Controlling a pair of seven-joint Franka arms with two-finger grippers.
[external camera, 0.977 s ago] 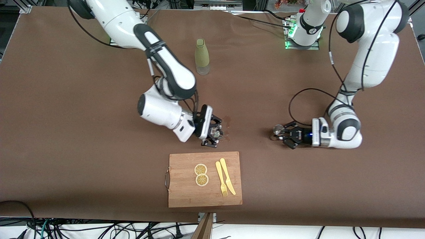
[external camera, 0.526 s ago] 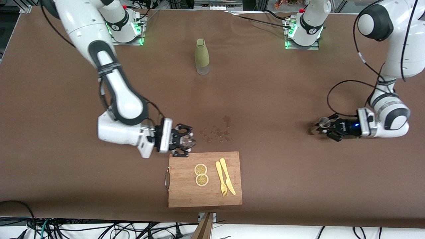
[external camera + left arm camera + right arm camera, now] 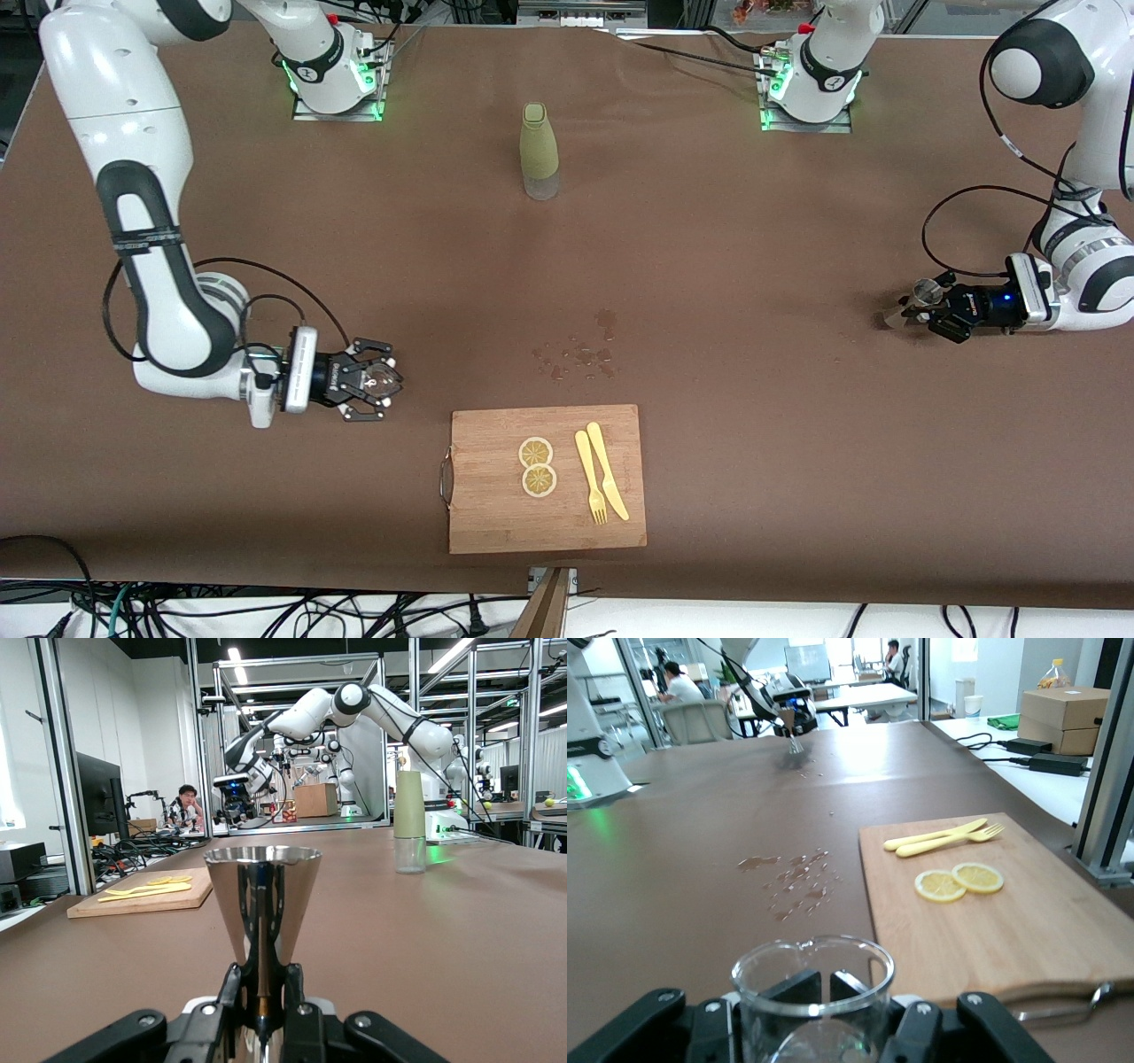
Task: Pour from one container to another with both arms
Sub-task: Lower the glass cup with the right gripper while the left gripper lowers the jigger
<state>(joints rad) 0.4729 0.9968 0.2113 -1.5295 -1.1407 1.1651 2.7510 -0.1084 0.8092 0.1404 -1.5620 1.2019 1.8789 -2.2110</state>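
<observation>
Next, I set the metal cone cup down with my left gripper on the bare table, a little closer to the spilled drops [image 3: 867,323].
My right gripper [image 3: 376,383] is low over the table toward the right arm's end, shut on a clear glass beaker [image 3: 383,381]. The right wrist view shows the beaker [image 3: 812,979] upright and looking empty, with its spout on the rim. My left gripper [image 3: 921,307] is low over the table toward the left arm's end, shut on a small metal cone cup [image 3: 924,290]. In the left wrist view the cone cup [image 3: 262,895] stands upright, and the fingers [image 3: 229,988] clamp its narrow waist.
Drops of spilled liquid [image 3: 578,357] lie mid-table. Nearer the front camera is a wooden cutting board [image 3: 496,514] with two lemon slices [image 3: 537,467], a yellow fork [image 3: 590,490] and a yellow knife [image 3: 608,483]. A green bottle [image 3: 539,151] stands between the arm bases.
Both arms swung apart from the middle of the table toward their own ends, each carrying its container. The spilled drops now lie uncovered between them.
</observation>
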